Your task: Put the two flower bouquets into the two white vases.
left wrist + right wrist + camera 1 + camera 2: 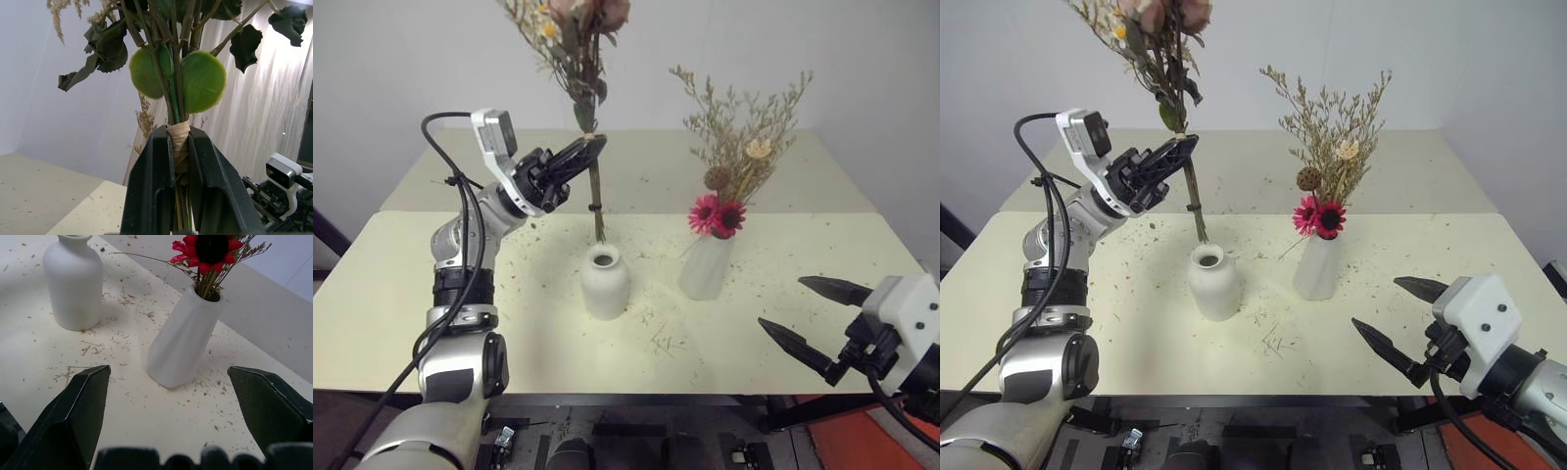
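Note:
I need to release the pale pink rose bouquet with my left gripper in the opening of the short round-bellied white vase [604, 258].
My left gripper [582, 155] is shut on the stems of the pale pink rose bouquet [579, 39], held upright with its stem ends just above the mouth of the short round-bellied white vase [605, 282]. In the left wrist view the fingers [151, 181] clamp the tan-wrapped stems [179, 142] below green leaves. The pink-red daisy bouquet [734, 147] stands in the taller tapered white vase [706, 266]. My right gripper [813, 318] is open near the table's front right edge, empty, with both vases ahead of it in the right wrist view.
The cream table [460, 313] is strewn with dried plant bits around the vases. A second table top [646, 166] joins behind. A white wall stands at the back.

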Controlling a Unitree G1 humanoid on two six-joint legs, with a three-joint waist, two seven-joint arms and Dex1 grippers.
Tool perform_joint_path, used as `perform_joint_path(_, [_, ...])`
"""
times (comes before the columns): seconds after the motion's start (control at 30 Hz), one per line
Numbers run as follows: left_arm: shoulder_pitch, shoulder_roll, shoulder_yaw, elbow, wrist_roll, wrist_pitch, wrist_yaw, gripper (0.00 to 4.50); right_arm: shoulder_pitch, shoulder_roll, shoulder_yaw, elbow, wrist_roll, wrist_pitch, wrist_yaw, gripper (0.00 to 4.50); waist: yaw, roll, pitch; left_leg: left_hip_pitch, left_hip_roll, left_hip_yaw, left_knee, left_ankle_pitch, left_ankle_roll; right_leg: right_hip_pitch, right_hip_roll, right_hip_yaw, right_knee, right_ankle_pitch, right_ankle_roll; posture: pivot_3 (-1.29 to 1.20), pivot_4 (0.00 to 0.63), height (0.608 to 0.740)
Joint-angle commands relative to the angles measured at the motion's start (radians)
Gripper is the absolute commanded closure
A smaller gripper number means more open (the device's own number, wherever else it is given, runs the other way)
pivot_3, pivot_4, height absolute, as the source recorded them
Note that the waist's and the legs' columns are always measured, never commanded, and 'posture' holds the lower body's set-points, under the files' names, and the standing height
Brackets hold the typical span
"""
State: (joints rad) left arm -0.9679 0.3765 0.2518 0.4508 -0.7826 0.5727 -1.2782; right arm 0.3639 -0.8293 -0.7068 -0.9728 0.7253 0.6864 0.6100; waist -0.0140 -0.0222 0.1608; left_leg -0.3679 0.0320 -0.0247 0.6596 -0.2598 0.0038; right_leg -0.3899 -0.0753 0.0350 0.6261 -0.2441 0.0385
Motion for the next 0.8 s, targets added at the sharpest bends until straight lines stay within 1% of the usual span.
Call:
perform_joint_path(0.03, [0.004,0.003,-0.006,-0.052,-0.008,0.002,-0.013,4.37,-0.007,0.002,-0.001,-0.015,-0.016,-0.034,0.003,0.00,0.000,0.000,0.000,0.000,0.000,0.000,0.000,0.000,0.000,0.000,0.000,0.000,0.000,0.000,0.000,0.00,0.150,0.740])
perform_joint_path(0.23, [0.027,0.002,-0.015,-0.077,-0.015,0.012,-0.012,4.37,0.000,0.010,0.017,-0.019,-0.034,-0.039,-0.003,0.00,0.000,0.000,0.000,0.000,0.000,0.000,0.000,0.000,0.000,0.000,0.000,0.000,0.000,0.000,0.000,0.00,0.150,0.740])
perform_joint_path(0.57, [0.058,-0.003,-0.047,-0.072,0.026,-0.032,-0.021,4.37,-0.017,0.019,0.029,-0.012,-0.057,-0.048,-0.005,0.00,0.000,0.000,0.000,0.000,0.000,0.000,0.000,0.000,0.000,0.000,0.000,0.000,0.000,0.000,0.000,0.00,0.150,0.740])
perform_joint_path(0.8, [0.092,-0.013,-0.065,-0.034,0.072,-0.086,-0.036,4.37,-0.035,0.026,0.039,-0.007,-0.075,-0.063,-0.007,0.00,0.001,0.000,0.000,0.000,0.000,0.000,0.000,0.000,0.000,0.000,0.000,0.000,0.000,0.000,0.000,0.00,0.150,0.740])
